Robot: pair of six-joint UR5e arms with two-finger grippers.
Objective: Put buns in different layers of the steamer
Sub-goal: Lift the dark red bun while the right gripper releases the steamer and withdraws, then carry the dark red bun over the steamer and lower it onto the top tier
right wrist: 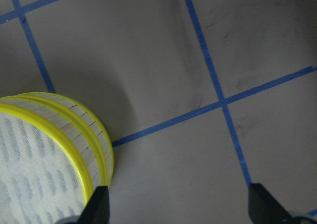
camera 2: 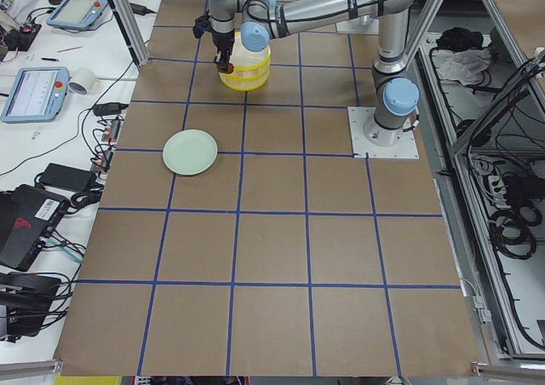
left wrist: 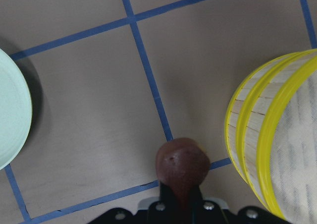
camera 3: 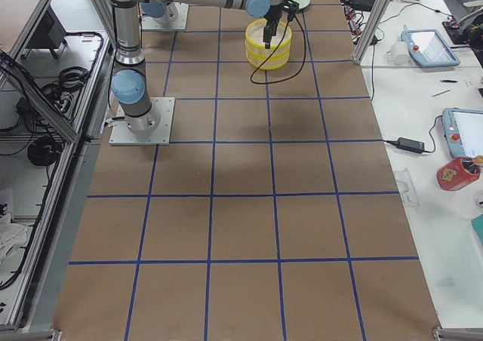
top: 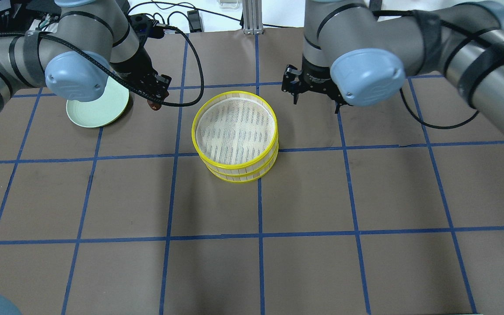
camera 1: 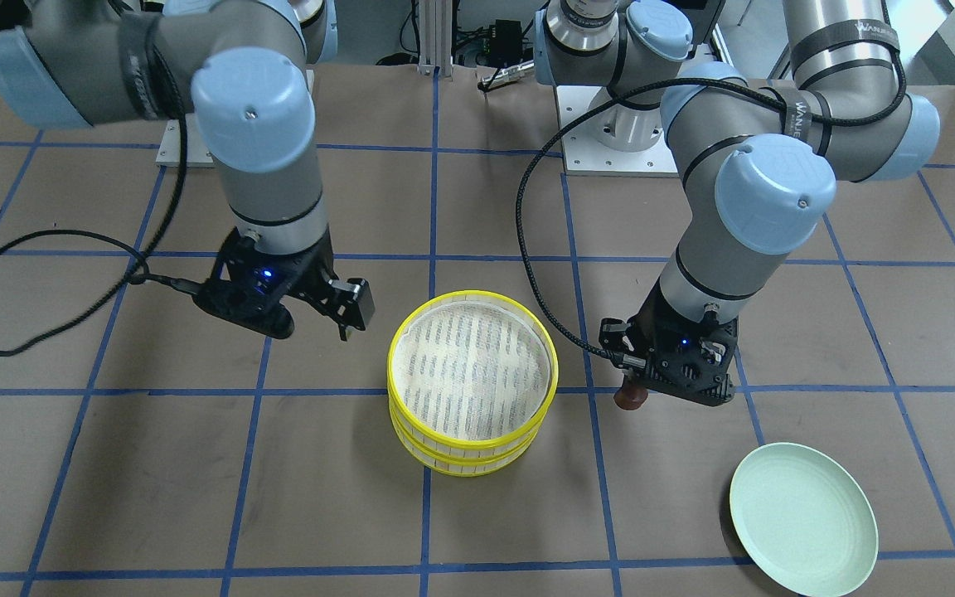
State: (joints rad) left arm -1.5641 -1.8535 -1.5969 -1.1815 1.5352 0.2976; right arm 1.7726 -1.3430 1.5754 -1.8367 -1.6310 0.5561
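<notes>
The reddish-brown bun, now held between the steamer and the plate, will be let go by my left gripper near the middle of the top level's white slotted liner (camera 1: 486,378).
The steamer (camera 1: 461,453) stands mid-table as stacked yellow-rimmed tiers; the top tier's white slotted liner is bare. My left gripper (camera 1: 640,386) is shut on the dark reddish-brown bun (camera 1: 630,399) and holds it above the table between the steamer and the plate. The left wrist view shows the bun (left wrist: 181,160) in the gripper (left wrist: 181,187), with the steamer (left wrist: 247,130) to its right. My right gripper (camera 1: 350,320) is open and empty on the steamer's other side; its fingertips (right wrist: 99,204) stand wide apart beside the steamer (right wrist: 94,135). The cream-white bun is out of view.
A pale green plate (camera 1: 805,518) lies empty on the table near my left arm, also in the overhead view (top: 99,107). Brown table surface (top: 304,197) with blue tape grid spreads all around. Black cables hang from both wrists.
</notes>
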